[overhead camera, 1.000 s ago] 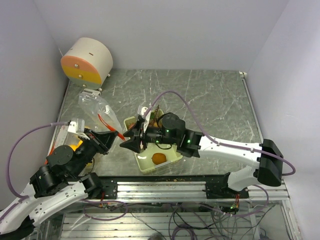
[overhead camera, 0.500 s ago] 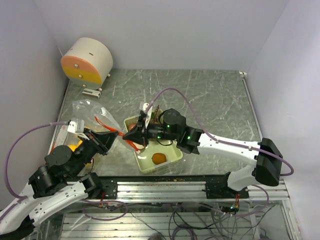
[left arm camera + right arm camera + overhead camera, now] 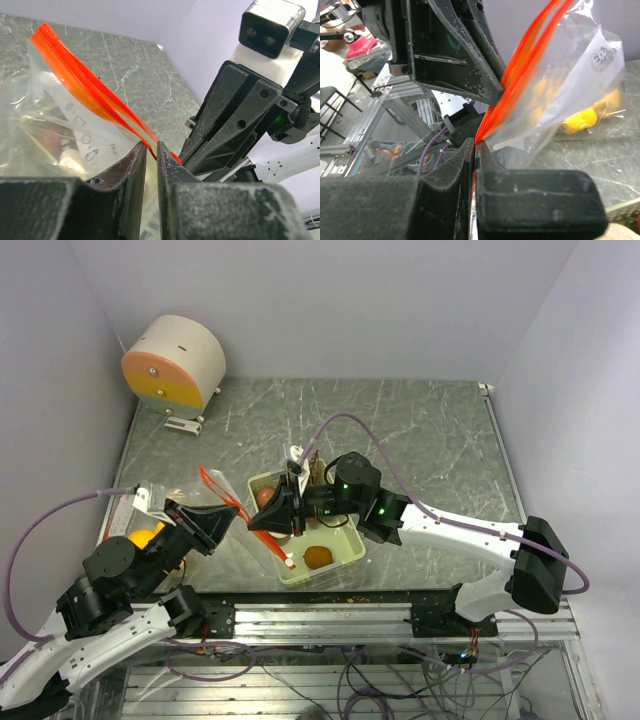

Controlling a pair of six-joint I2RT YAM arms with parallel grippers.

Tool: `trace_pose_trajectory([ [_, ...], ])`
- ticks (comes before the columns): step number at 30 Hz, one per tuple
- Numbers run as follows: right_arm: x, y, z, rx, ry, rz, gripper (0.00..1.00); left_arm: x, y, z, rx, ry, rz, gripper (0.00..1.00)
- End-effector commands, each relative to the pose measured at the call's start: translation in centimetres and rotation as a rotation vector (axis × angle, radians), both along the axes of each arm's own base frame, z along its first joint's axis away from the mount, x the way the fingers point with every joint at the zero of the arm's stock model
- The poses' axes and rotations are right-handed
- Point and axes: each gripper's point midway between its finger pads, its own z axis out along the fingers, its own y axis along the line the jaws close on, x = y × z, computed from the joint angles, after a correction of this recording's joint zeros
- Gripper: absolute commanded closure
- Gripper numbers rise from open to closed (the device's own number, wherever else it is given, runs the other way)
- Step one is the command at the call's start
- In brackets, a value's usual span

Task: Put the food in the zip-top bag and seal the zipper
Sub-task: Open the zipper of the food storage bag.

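My left gripper needs to take only the nearer edge (image 3: 126, 125) and pull the bag's opening wide, because the bag's orange zipper edges lie close together at both grippers.
The clear zip-top bag (image 3: 165, 502) hangs at the left with its orange zipper (image 3: 222, 492) stretched taut. A yellow-orange fruit (image 3: 140, 537) shows inside it, and several show in the right wrist view (image 3: 580, 120). My left gripper (image 3: 232, 516) is shut on the zipper (image 3: 80, 85), jaws pinching it (image 3: 151, 146). My right gripper (image 3: 260, 524) faces it tip to tip, shut on the same zipper (image 3: 530, 55) just beside it (image 3: 474, 143). An orange fruit (image 3: 318, 557), a reddish apple (image 3: 265, 496) and brown berries (image 3: 316, 476) lie in the pale green tray (image 3: 350, 548). The pear is hidden.
A round cream-and-orange device (image 3: 172, 365) stands at the back left. The marbled table top (image 3: 420, 440) runs to a metal rail at the near edge (image 3: 400, 600). White walls close in on both sides.
The bag has swung toward the near edge, and its zipper now stands raised and taut. My right gripper has drawn back slightly toward the tray, uncovering the apple.
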Motion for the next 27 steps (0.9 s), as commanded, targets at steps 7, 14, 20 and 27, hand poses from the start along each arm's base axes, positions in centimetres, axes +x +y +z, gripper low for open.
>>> trace_pose_trajectory([
  [7,-1.3,-0.4,2.1,0.069,-0.002,0.060,1.00,-0.3,-2.2,-0.4,0.029,-0.046,-0.091,0.64],
  [14,-1.7,-0.7,2.5,0.073,-0.014,0.073,1.00,-0.1,-2.1,-0.8,0.028,-0.053,-0.080,0.81],
  [20,-0.8,-0.8,2.2,0.053,-0.009,0.014,1.00,0.2,-2.0,-1.4,0.039,-0.031,-0.065,0.93],
  [27,4.0,-1.6,0.4,-0.058,-0.020,-0.275,1.00,1.0,1.2,-3.2,0.134,0.080,0.089,0.93],
])
